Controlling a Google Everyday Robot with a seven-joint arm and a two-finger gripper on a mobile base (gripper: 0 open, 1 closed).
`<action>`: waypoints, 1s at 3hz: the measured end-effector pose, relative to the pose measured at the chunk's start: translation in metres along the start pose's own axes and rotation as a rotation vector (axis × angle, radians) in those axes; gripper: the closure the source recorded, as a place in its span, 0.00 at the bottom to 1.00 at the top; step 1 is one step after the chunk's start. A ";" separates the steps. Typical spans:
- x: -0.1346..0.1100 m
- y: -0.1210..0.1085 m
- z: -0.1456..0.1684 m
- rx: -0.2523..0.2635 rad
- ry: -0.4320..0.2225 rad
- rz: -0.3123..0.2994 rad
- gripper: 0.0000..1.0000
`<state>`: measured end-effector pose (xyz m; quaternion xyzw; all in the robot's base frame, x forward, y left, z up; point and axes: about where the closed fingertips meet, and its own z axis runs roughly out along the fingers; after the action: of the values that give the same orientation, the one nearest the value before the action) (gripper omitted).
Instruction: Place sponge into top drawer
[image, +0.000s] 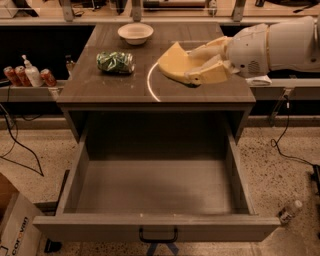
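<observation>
Next, my gripper lets go of the sponge on the middle of the top drawer's bare bottom (173, 176), behind the dark handle.
My gripper (197, 64) reaches in from the right above the counter top and is shut on the pale-yellow sponge (177, 66), which is squeezed and bent between the fingers. It hangs over the front right part of the counter, just behind the drawer opening. The top drawer (156, 186) is pulled wide open below and in front, its grey-brown inside bare, with a small dark handle (158, 235) at the centre of its front.
A green shiny bag (115, 62) lies on the counter's left side and a white bowl (135, 33) stands at the back. Bottles and cans (29, 75) sit on a ledge at the left. A cardboard box (12, 225) is at the lower left, cables lie on the floor.
</observation>
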<state>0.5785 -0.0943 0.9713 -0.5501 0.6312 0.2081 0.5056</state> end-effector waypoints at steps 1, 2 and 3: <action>0.000 0.000 0.002 -0.003 0.000 -0.001 1.00; 0.014 0.017 0.020 -0.067 0.002 0.004 1.00; 0.034 0.047 0.038 -0.136 -0.012 0.032 1.00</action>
<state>0.5551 -0.0654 0.9131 -0.5719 0.6211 0.2621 0.4674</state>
